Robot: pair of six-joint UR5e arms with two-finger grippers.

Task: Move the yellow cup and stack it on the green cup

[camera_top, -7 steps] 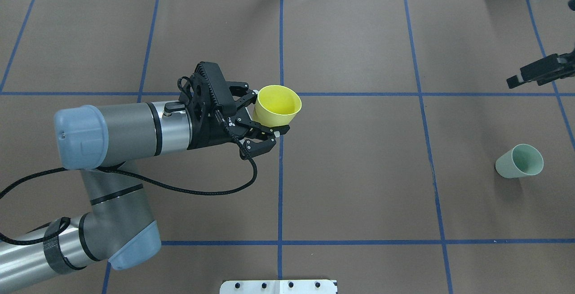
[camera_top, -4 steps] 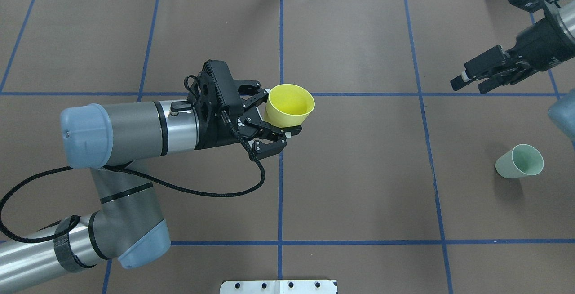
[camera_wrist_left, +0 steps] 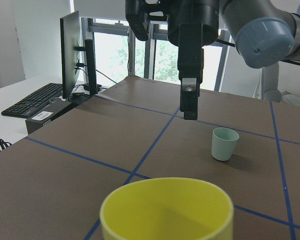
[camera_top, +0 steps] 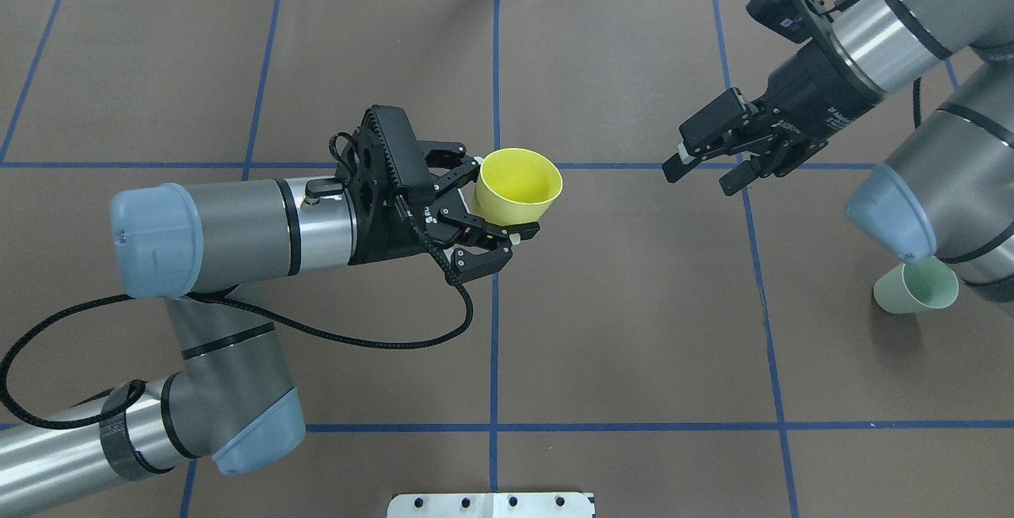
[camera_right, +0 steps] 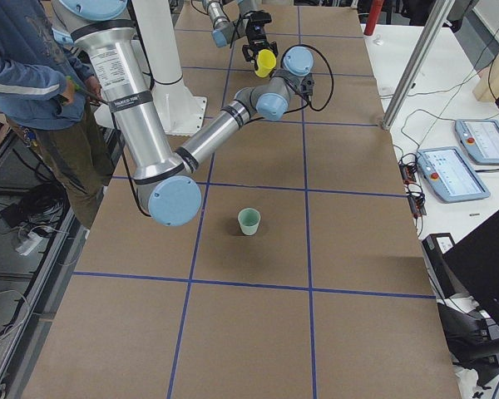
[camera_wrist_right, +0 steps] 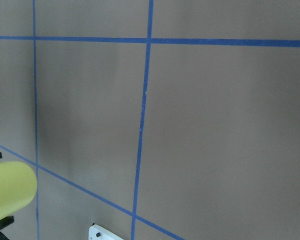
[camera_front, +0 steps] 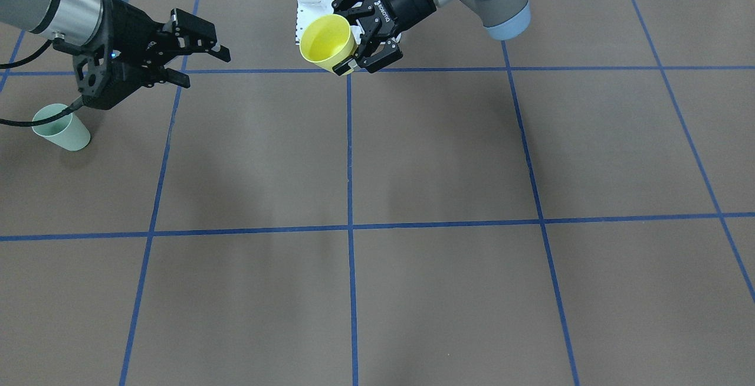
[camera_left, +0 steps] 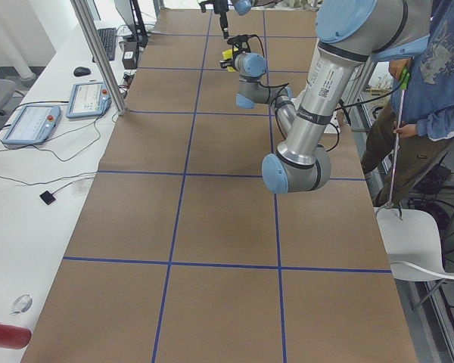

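Observation:
The yellow cup's rim (camera_front: 302,47) has a side across from my left gripper. My right gripper will close there next.
The yellow cup (camera_top: 519,185) is held tilted above the table near the centre line, my left gripper's (camera_top: 497,197) fingers around its body. It also shows in the front view (camera_front: 327,42) and fills the bottom of the left wrist view (camera_wrist_left: 167,210). My right gripper (camera_top: 697,177) is open and empty, in the air to the right of the yellow cup and pointing toward it, with a clear gap between. The green cup (camera_top: 915,287) stands upright on the table at the far right, partly under my right arm's elbow, and also shows in the front view (camera_front: 59,129).
Blue tape lines divide the brown table cover into squares. A white base plate (camera_top: 491,504) sits at the near edge. An operator (camera_right: 33,75) stands beside the robot's base. Side tables with tablets and a keyboard (camera_left: 106,41) flank the far edge.
My right arm has swung in from the right edge toward the table's centre, gripper open. My left gripper has carried the yellow cup a little to the right.

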